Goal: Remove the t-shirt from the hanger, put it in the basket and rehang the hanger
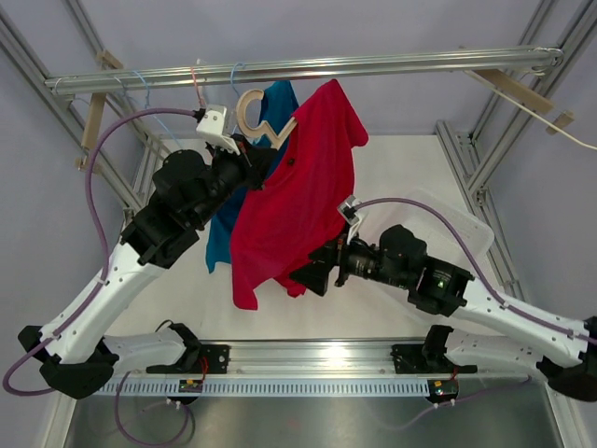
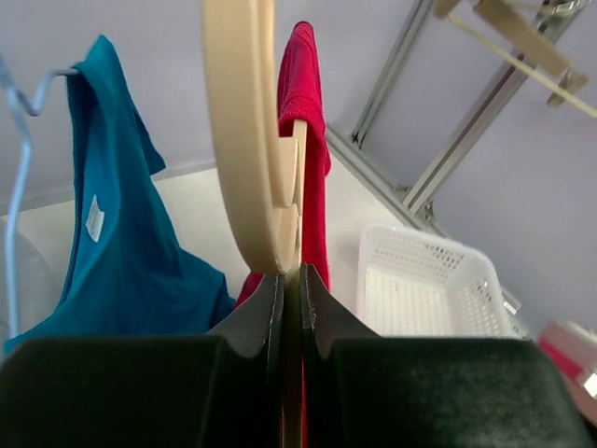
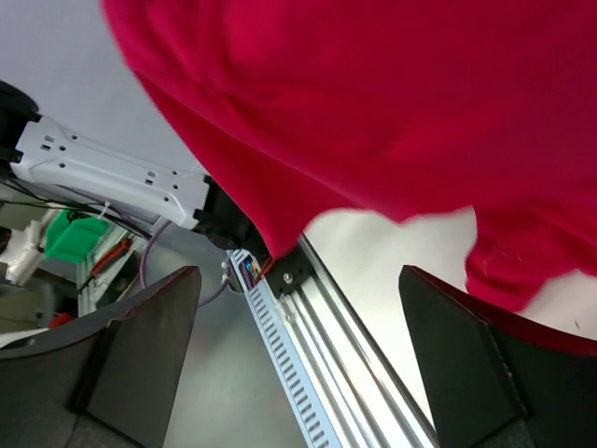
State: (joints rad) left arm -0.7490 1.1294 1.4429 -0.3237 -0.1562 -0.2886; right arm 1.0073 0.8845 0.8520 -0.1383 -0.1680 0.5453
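My right gripper should grip the red t-shirt at the hem's lowest corner (image 1: 246,299) (image 3: 280,245), the one that hangs nearest the aluminium base rail.
A red t-shirt (image 1: 303,187) hangs on a pale wooden hanger (image 1: 254,117) whose hook is off the top rail. My left gripper (image 1: 264,152) is shut on the hanger's neck; in the left wrist view the jaws (image 2: 291,280) pinch the wood (image 2: 244,140), with the red shirt (image 2: 303,112) draped just behind. My right gripper (image 1: 306,273) is open at the shirt's lower hem. In the right wrist view its fingers (image 3: 140,345) stand wide apart below the red cloth (image 3: 373,112), holding nothing.
A blue t-shirt (image 1: 221,233) hangs behind the red one on a thin wire hanger (image 2: 19,103). The metal top rail (image 1: 308,67) crosses the back. A white perforated basket (image 2: 429,289) sits at the right (image 1: 457,229). The aluminium base rail (image 3: 308,345) lies below.
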